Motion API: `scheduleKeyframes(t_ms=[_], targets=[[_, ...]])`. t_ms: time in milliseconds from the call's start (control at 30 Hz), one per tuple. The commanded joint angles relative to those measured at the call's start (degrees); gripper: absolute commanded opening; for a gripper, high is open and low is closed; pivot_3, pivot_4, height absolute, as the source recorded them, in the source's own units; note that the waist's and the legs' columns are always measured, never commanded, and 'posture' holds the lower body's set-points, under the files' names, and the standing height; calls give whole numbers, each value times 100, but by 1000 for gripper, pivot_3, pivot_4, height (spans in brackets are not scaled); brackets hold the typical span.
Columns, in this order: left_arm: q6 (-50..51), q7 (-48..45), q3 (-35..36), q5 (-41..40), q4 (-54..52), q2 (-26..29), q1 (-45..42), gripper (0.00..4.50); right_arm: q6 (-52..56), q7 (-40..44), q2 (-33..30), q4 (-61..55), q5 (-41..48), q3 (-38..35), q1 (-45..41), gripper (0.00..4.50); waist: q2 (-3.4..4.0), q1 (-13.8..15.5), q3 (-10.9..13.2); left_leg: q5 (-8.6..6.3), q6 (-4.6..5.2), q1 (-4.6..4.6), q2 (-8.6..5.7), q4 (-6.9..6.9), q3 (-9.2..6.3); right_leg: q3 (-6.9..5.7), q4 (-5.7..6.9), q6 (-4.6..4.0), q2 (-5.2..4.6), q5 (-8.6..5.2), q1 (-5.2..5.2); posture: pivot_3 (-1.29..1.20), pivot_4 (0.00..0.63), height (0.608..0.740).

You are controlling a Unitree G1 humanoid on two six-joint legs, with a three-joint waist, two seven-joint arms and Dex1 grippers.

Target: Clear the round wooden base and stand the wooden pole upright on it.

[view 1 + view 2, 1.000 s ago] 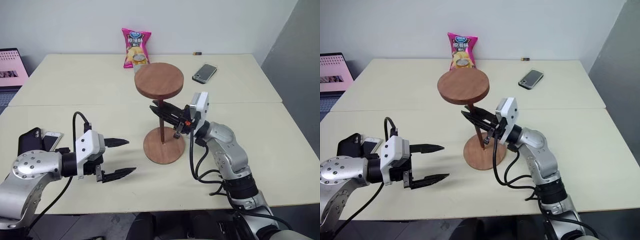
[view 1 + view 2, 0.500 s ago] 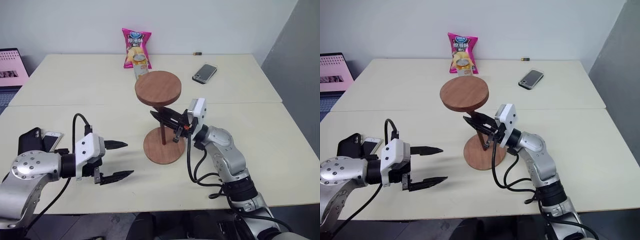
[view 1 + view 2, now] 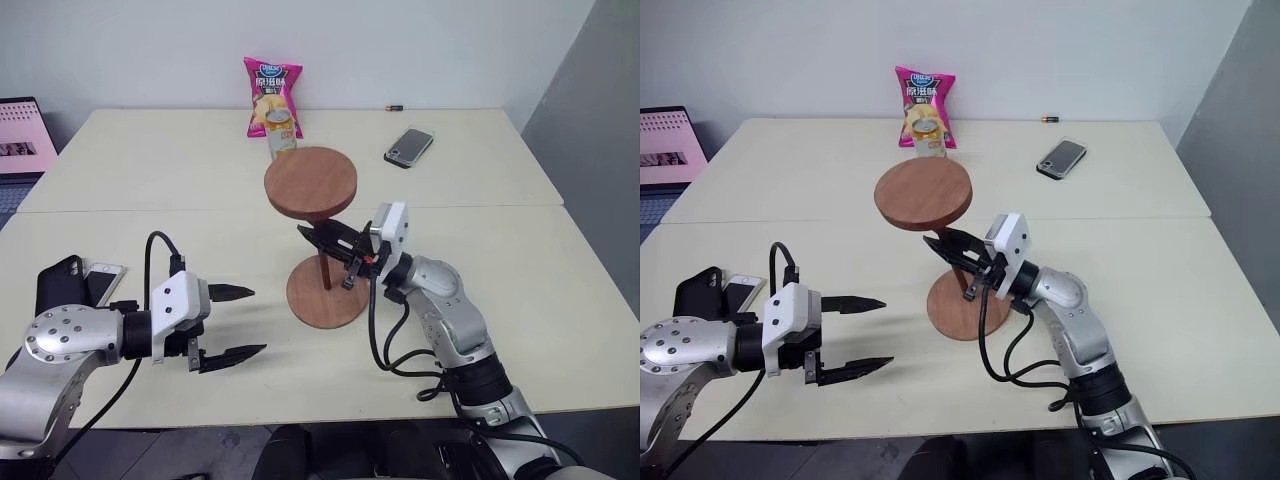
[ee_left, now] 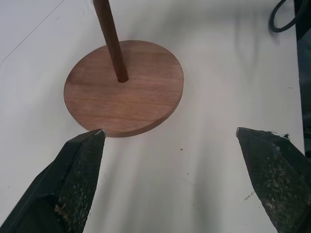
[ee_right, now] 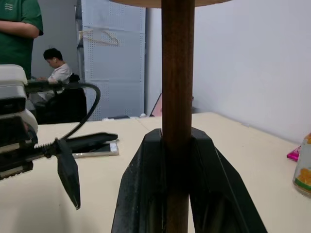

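My right gripper will let go of the wooden pole with the pole's foot set in the middle of the round wooden base (image 3: 328,290).
The round wooden base (image 3: 327,296) lies flat near the table's middle. The wooden pole (image 3: 326,272) stands about upright on it, its lower end at the base's centre hole (image 4: 121,78). The disc fixed to the pole (image 3: 310,183) is at the top. My right gripper (image 3: 312,236) reaches in from the right and is shut on the pole just under that disc; in the right wrist view both fingers clamp the pole (image 5: 177,73). My left gripper (image 3: 243,321) hovers open to the left of the base, holding nothing, a short gap away from it.
A pink chips bag (image 3: 271,95) and a can (image 3: 282,137) stand behind the pole. A phone (image 3: 409,146) lies at the back right, and two phones (image 3: 103,280) near my left arm. A laptop (image 3: 25,135) sits off the far left. People show in the right wrist view's background.
The pole's top disc has sunk a little and drifted left, with the right gripper following it down. The left gripper stayed put and open.
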Motion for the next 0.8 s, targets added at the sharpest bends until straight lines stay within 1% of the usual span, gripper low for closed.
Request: scheduleKeyframes(t_ms=[33, 333, 467, 533, 700, 800], targets=[[-123, -8, 10, -4, -12, -15, -1, 4500, -113, -50, 7, 104, -78, 5, 40, 235, 0, 0, 0, 0, 0, 0, 0, 0, 0, 0, 0, 0, 0, 0, 0, 0, 150, 740], [-113, 38, -47, -10, -18, -7, -79, 4500, 326, 270, -288, 11, 35, 182, 253, 235, -1, 1, -2, 0, 0, 1, 0, 0, -1, 0, 0, 0, 0, 0, 2, 0, 150, 740], [-91, 53, -51, -21, -41, -4, -87, 4500, 678, 203, -387, 70, 0, 203, 292, 235, -3, 1, -13, 0, 0, 5, 0, 0, 0, 0, 0, 0, 0, 0, 5, 0, 150, 740], [-68, 66, -50, -36, -60, -4, -101, 4500, 1031, 112, -435, 175, 5, 172, 297, 235, -4, 2, -22, 0, 0, 6, 0, 0, 0, 0, -1, 0, 0, 0, 6, 0, 150, 740], [-45, 92, -51, -46, -83, -8, -110, 4500, 1330, 122, -632, 285, -182, 288, 311, 235, -3, 10, -71, -1, 1, 25, 0, -4, 0, 0, -4, -1, 0, -1, 23, 0, 150, 740], [-30, 108, -60, -51, -92, -12, -114, 4500, 1438, 40, -676, 266, -244, 355, 304, 235, 7, 10, -91, -2, 1, 60, -1, -10, 1, 1, -10, -1, -1, -4, 58, 0, 150, 740]])
